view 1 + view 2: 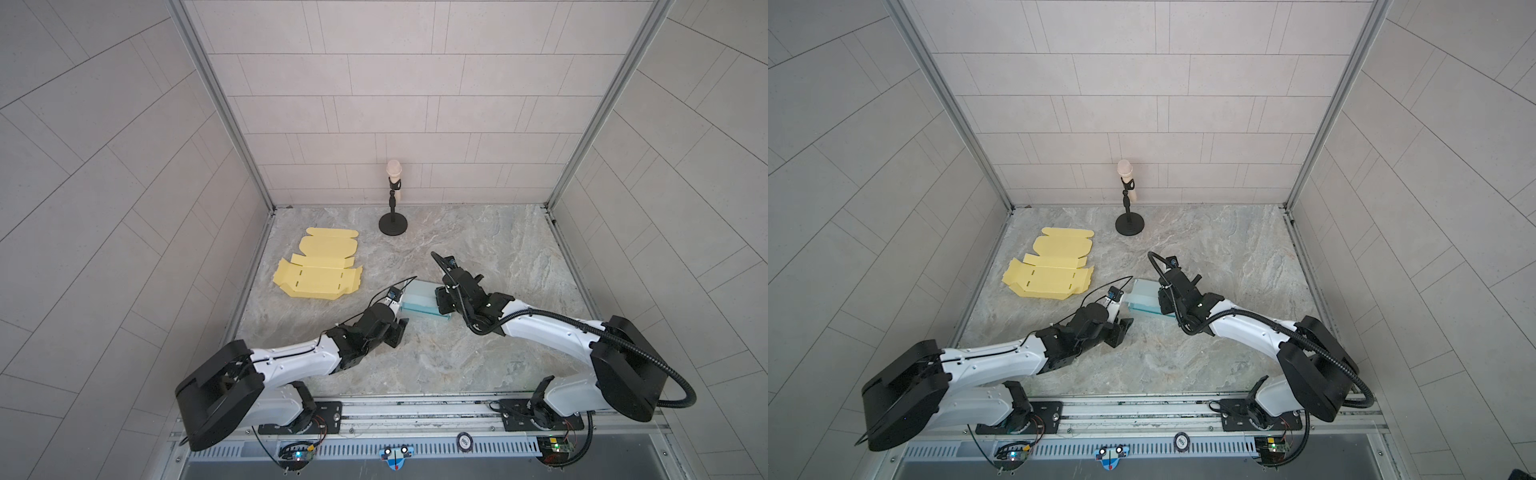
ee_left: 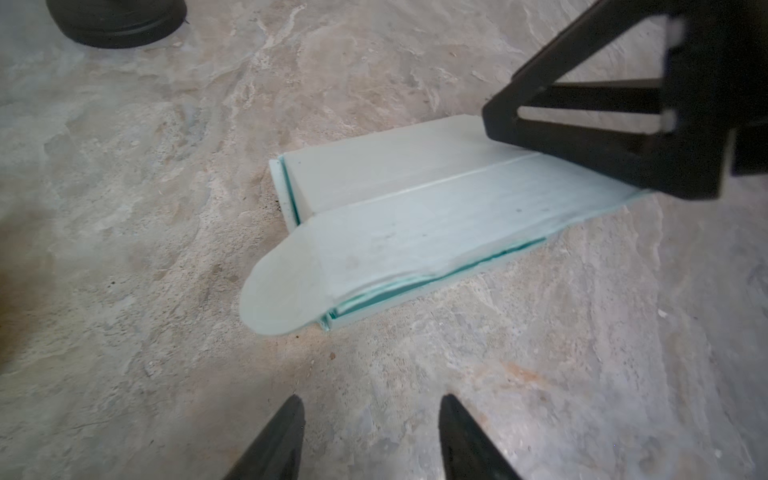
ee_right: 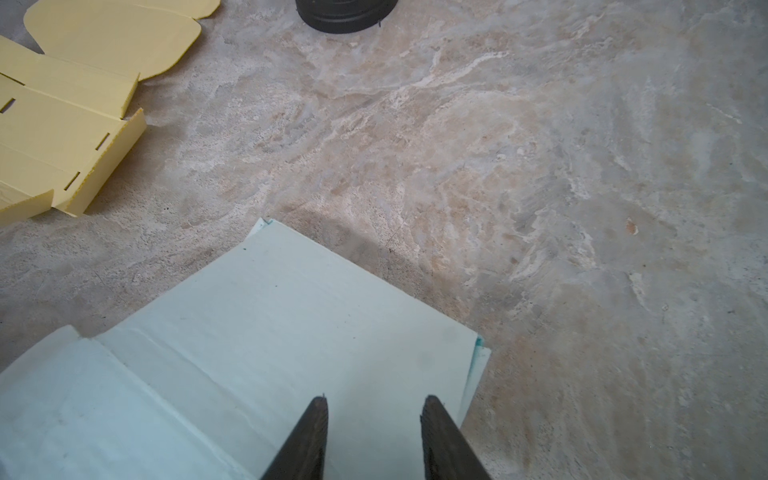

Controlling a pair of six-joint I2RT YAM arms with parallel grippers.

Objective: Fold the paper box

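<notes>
The box's side gapes from the lid while my left gripper faces the draped front flap, so next I move around and pinch that side (image 2: 280, 195).
The pale blue-green paper box (image 1: 417, 300) (image 1: 1142, 297) lies folded up low in the middle of the table. Its lid (image 2: 415, 183) is down, and the front flap (image 2: 415, 237) drapes over the near side with a rounded ear (image 2: 274, 299) sticking out at one corner. My right gripper (image 3: 374, 401) (image 1: 440, 300) is open over the lid (image 3: 270, 332), one finger (image 2: 582, 137) bearing on the box's far end. My left gripper (image 2: 370, 401) (image 1: 398, 332) is open just short of the box, with only bare table between its fingers.
A flat, unfolded yellow box blank (image 1: 318, 270) (image 1: 1050, 270) (image 3: 62, 124) lies at the back left near the wall. A microphone on a black round-based stand (image 1: 392, 224) (image 1: 1129, 224) (image 3: 345, 12) stands at the back centre. Walls enclose three sides.
</notes>
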